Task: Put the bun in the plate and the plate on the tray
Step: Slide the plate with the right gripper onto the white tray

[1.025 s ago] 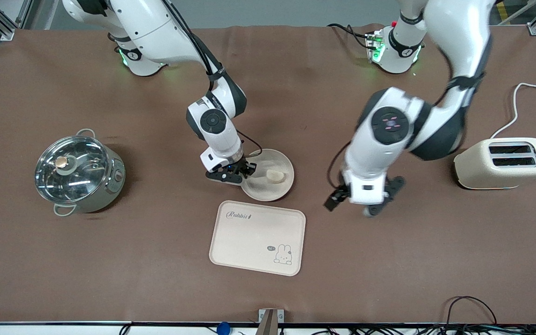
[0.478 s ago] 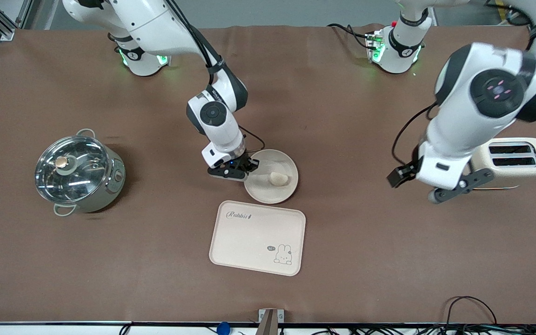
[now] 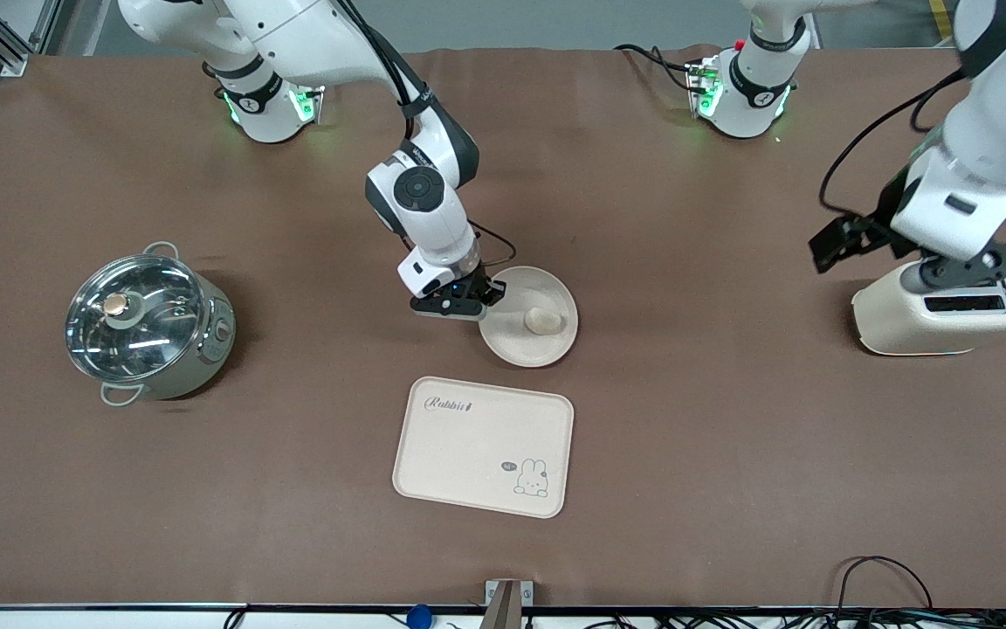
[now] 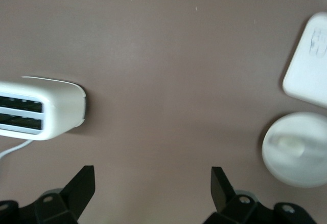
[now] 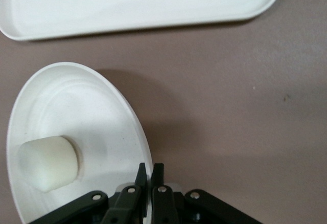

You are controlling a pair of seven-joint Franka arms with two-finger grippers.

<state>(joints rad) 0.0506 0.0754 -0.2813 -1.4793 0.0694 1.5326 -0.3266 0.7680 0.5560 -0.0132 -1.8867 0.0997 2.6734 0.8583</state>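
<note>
The right gripper will set the plate on the tray's middle [image 3: 483,447], between the lettering and rabbit drawing.
The round cream plate [image 3: 527,349] is tilted, held by its rim on the side toward the right arm's end of the table. The pale bun [image 3: 543,321] lies in it. My right gripper [image 3: 473,300] is shut on the plate's rim; in the right wrist view its tips [image 5: 151,174] pinch the rim of the plate [image 5: 66,111], with the bun [image 5: 48,162] inside. The rectangular "Rabbit" tray [image 3: 484,445] lies flat, nearer the front camera than the plate, and shows in the right wrist view [image 5: 127,4]. My left gripper [image 3: 974,266] is open and empty over the toaster [image 3: 940,319].
A steel pot with a glass lid [image 3: 147,321] stands toward the right arm's end. The cream toaster, its cord running off, stands toward the left arm's end and shows in the left wrist view [image 4: 41,109], as do the plate [image 4: 299,147] and tray [image 4: 309,70].
My right gripper has moved the plate with the bun toward the left arm's end and tilted it. My left arm has swung away and up to over the toaster.
</note>
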